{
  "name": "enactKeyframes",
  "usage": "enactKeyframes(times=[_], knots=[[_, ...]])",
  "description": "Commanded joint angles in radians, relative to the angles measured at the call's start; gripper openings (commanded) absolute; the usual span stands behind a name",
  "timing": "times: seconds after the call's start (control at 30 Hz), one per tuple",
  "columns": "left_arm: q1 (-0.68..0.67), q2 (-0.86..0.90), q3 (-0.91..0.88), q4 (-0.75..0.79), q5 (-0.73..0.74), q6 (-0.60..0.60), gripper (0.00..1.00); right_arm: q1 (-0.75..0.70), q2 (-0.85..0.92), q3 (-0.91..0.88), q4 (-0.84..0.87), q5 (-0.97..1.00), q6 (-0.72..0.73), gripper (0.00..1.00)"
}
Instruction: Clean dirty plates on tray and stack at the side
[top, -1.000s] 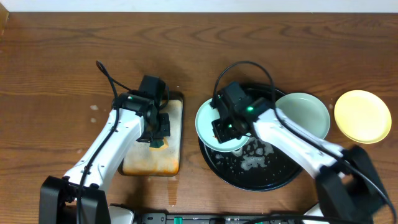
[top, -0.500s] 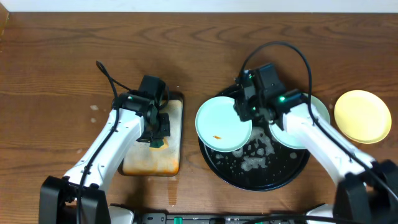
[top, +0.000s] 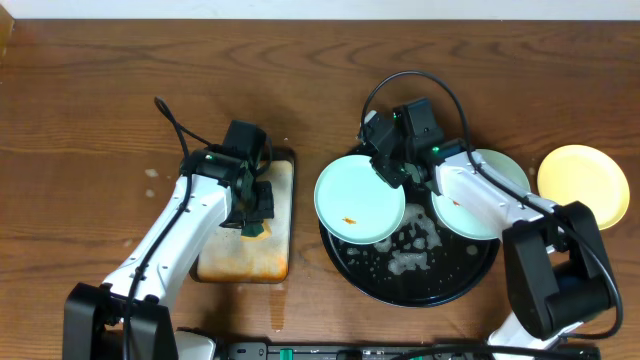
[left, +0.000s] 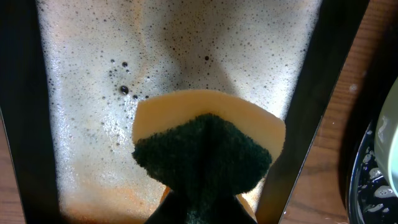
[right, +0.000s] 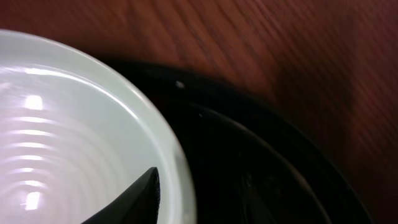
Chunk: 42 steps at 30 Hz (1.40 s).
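Note:
The smeared mint plate sticks out past the black tray's rim, so the robot's right gripper needs to take that plate's edge facing the second plate (top: 403, 207) and pull it inward.
A mint plate (top: 352, 195) with a small orange smear lies over the left rim of the black tray (top: 420, 285). My right gripper (top: 388, 170) is at that plate's far-right edge, open. One fingertip (right: 146, 190) hangs over the plate's inside (right: 68, 118); the other finger is lost against the dark tray (right: 261, 143). A second mint plate (top: 495, 180) lies on the tray's right side, partly under my right arm. The yellow plate (top: 583, 186) sits on the table to the right. My left gripper (top: 255, 208) is shut on a green-and-yellow sponge (left: 205, 146).
The sponge hangs just above a rectangular metal tray (top: 245, 262) with orange stains and foam (left: 81, 93), left of the black tray. Foam and water spots cover the black tray's floor (top: 405, 262). Cables loop above both wrists.
My right gripper opened and moved from over the smeared mint plate's middle to its far-right rim. The plate now lies uncovered. The left arm stayed still.

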Motion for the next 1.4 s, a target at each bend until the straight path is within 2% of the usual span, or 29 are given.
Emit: enactKeyframes(times=[0.0,0.3,0.33,0.4,0.53,0.63,0.83,1.03,1.13,1.3,1.33,1.37], knots=[[-0.002,0.001,0.005,-0.001,-0.001,0.008,0.11,-0.003,0.008,-0.001,0.006,0.039,-0.037,0.4],[-0.002,0.001,0.005,-0.002,-0.001,0.008,0.12,-0.003,0.053,-0.001,-0.038,-0.002,-0.037,0.36],[-0.002,0.001,0.005,-0.002,-0.001,0.008,0.11,-0.003,0.054,-0.001,-0.044,-0.002,-0.037,0.33],[-0.002,0.001,0.005,-0.002,-0.001,0.008,0.12,-0.003,0.055,-0.001,-0.048,-0.002,-0.037,0.18],[-0.002,0.001,0.005,-0.002,-0.001,0.008,0.12,-0.003,0.05,0.0,-0.048,0.006,-0.027,0.08],[-0.002,0.001,0.005,-0.002,-0.001,0.008,0.12,-0.003,0.047,0.0,-0.051,0.058,0.037,0.01],[-0.002,0.001,0.005,-0.002,-0.001,0.008,0.12,-0.005,0.024,0.0,-0.108,0.135,0.262,0.01],[-0.002,0.001,0.005,-0.002,-0.001,0.008,0.12,-0.003,-0.002,0.0,-0.251,0.145,0.588,0.01],[-0.002,0.001,0.005,-0.002,-0.001,0.009,0.12,0.0,-0.004,0.0,-0.344,0.142,0.676,0.01],[-0.002,0.001,0.005,-0.002,-0.001,0.009,0.13,0.002,-0.01,0.0,-0.446,0.057,0.685,0.01],[-0.002,0.001,0.005,-0.002,-0.001,0.009,0.13,0.002,-0.013,0.0,-0.455,0.04,0.681,0.09],[-0.002,0.002,0.005,-0.003,-0.001,0.009,0.12,0.002,-0.015,0.0,-0.453,0.026,0.669,0.25]])
